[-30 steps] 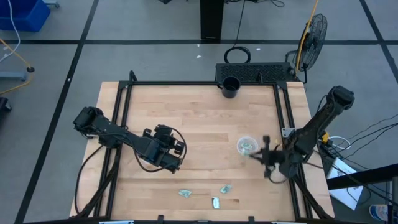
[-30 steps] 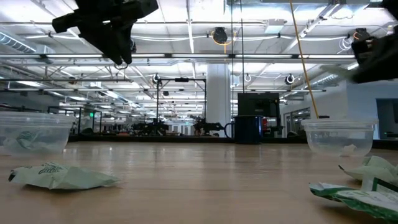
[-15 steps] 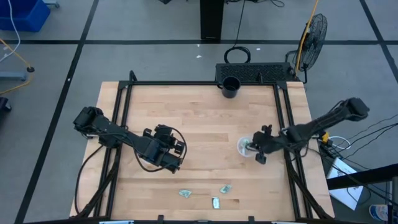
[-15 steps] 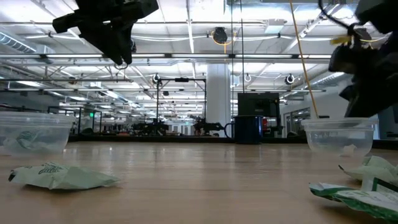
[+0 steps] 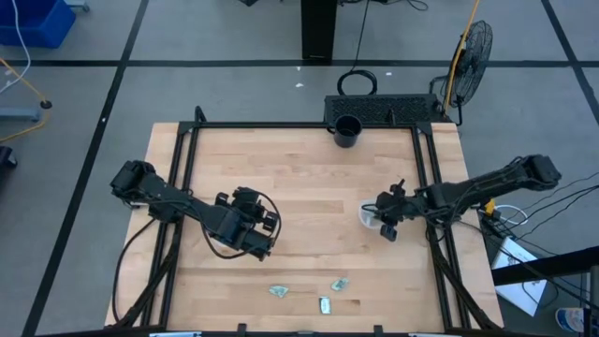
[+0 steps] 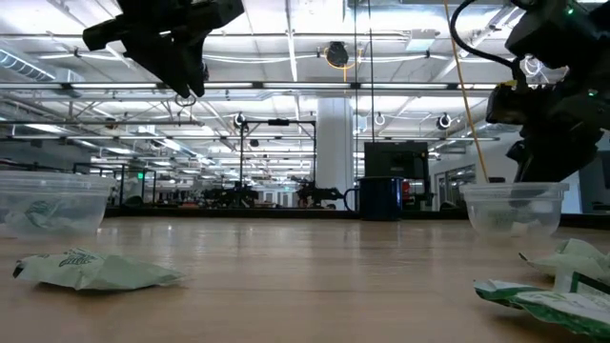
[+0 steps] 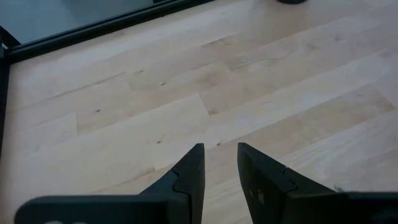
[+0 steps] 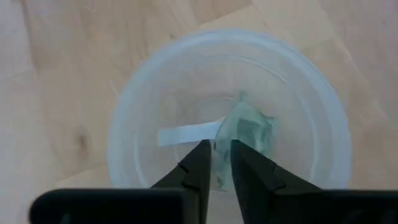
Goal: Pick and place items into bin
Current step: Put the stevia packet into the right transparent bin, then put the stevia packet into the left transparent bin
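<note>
I need to next move my left gripper over to the green piece (image 5: pixel 279 291) that lies closest to my left arm, by the near edge of the table, and close it there.
A clear cup (image 5: pixel 368 217) (image 6: pixel 515 208) stands on the table's right half with a pale green crinkled piece (image 8: pixel 252 127) and a white strip (image 8: pixel 185 134) inside. My right gripper (image 5: pixel 383 222) (image 8: pixel 220 152) hangs over the cup's mouth, its fingers parting above the green piece. Three more green pieces (image 5: pixel 279 291) (image 5: pixel 339 284) (image 5: pixel 325 304) lie flat near the table's near edge. My left gripper (image 5: pixel 253 236) (image 7: pixel 221 152) waits above bare wood on the left half, slightly open and holding nothing. My right gripper's two fingers point down from above into the cup's mouth. In the low view the fingers (image 6: pixel 530 162) end at about rim height.
A second clear cup (image 6: pixel 48 202) with a green piece stands on the table's left side, hidden under my left arm in the high view. A black mug (image 5: pixel 347 131) stands at the far edge. Black frame rails (image 5: pixel 429 178) run along the table's sides. Bare wood lies between the arms.
My right gripper has travelled from near the table's right edge toward the clear cup, a little left and far, and has come down over its mouth as the arm stretched out lower. The pieces on the table have stayed in place.
</note>
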